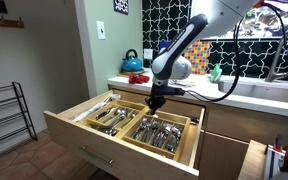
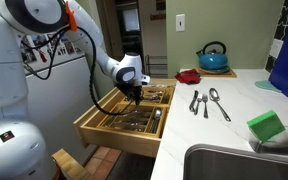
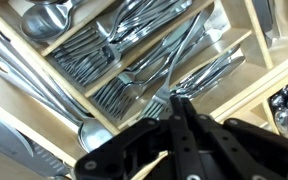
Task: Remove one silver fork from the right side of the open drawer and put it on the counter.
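Note:
My gripper will lower, open and take the fork deeper [image 3: 168, 84] between my fingers before lifting it, since it pinches just the edge of the silver fork's teeth.
The drawer [image 1: 89, 138] is pulled open below the counter [image 1: 259, 97]; both also show in an exterior view, drawer [image 2: 112, 136] and counter [image 2: 239, 118]. Its wooden tray holds many forks, spoons and knives in long compartments. My gripper [image 1: 156, 101] hangs just over the tray's middle compartments, also seen from the side [image 2: 134, 93]. In the wrist view the fingers [image 3: 178, 101] are pressed together on the tine end of a silver fork [image 3: 187, 50], whose handle slants away over the other forks. Whether it is lifted clear of them I cannot tell.
On the counter lie two forks [image 2: 196, 101] and a spoon [image 2: 217, 103], with a green sponge [image 2: 266, 126], a teal kettle [image 2: 212, 57] and a red object [image 2: 188, 75]. A sink [image 2: 224, 165] is at the near end. The wooden top of my arm's stand is beside the drawer.

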Robot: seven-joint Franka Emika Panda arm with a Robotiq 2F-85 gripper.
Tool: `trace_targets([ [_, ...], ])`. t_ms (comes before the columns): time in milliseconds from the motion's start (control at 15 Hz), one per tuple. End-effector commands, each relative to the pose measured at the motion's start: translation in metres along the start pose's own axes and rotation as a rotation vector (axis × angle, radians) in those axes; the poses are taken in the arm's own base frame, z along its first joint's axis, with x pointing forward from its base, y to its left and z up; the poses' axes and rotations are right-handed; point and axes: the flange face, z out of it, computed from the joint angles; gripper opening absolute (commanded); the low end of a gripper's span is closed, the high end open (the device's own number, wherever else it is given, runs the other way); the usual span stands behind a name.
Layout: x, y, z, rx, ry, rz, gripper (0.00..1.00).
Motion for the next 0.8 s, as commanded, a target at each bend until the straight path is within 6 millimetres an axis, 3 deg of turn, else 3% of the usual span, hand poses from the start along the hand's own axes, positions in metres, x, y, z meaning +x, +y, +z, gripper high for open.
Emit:
trace_targets([
  [0, 0.004, 0.004, 0.021, -0.013, -0.046, 0.002, 0.09],
  [267, 0.011, 0.003, 0.047, -0.007, -0.074, 0.003, 0.09],
  [333, 0.013, 0.003, 0.053, -0.007, -0.081, 0.003, 0.13],
  [400, 0.014, 0.002, 0.059, -0.006, -0.088, 0.001, 0.25],
  [467, 0.016, 0.001, 0.063, -0.005, -0.093, 0.000, 0.29],
  [733, 0.024, 0.001, 0.078, -0.002, -0.103, 0.008, 0.58],
])
